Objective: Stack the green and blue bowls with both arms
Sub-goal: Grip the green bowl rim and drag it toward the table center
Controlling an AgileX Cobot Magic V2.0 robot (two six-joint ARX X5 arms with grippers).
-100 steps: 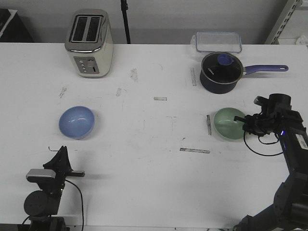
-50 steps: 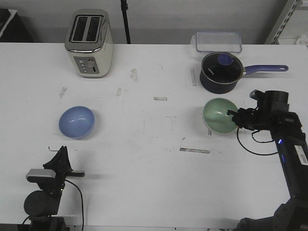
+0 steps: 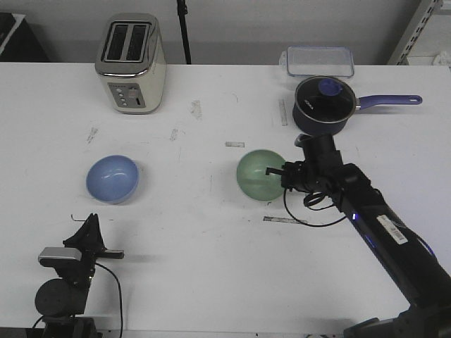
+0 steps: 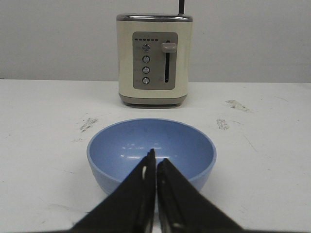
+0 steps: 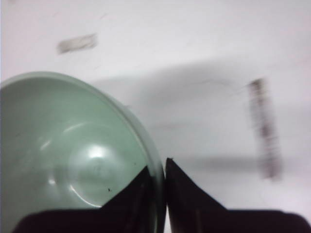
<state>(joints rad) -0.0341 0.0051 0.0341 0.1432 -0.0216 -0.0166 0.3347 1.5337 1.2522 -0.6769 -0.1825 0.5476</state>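
The green bowl will go down from my right gripper on the table (image 3: 230, 189) between the blue bowl and the frontmost tape mark.
The pale green bowl (image 3: 258, 175) hangs above the middle of the table, tilted, with my right gripper (image 3: 275, 172) shut on its right rim. In the right wrist view one finger is inside the green bowl (image 5: 73, 155) and one outside, pinching the wall at my right gripper (image 5: 158, 172). The blue bowl (image 3: 112, 178) sits upright on the table at the left. My left gripper (image 3: 90, 224) is low at the front left, in front of the blue bowl (image 4: 151, 148); in the left wrist view the left gripper (image 4: 155, 160) is shut with nothing in it.
A cream toaster (image 3: 131, 63) stands at the back left. A dark navy saucepan (image 3: 323, 104) with a purple handle and a clear lidded container (image 3: 319, 60) are at the back right. Tape marks (image 3: 285, 220) dot the white table (image 3: 211, 267).
The right arm has carried the green bowl leftward, from the right side toward the middle of the table. The left arm and blue bowl have not moved.
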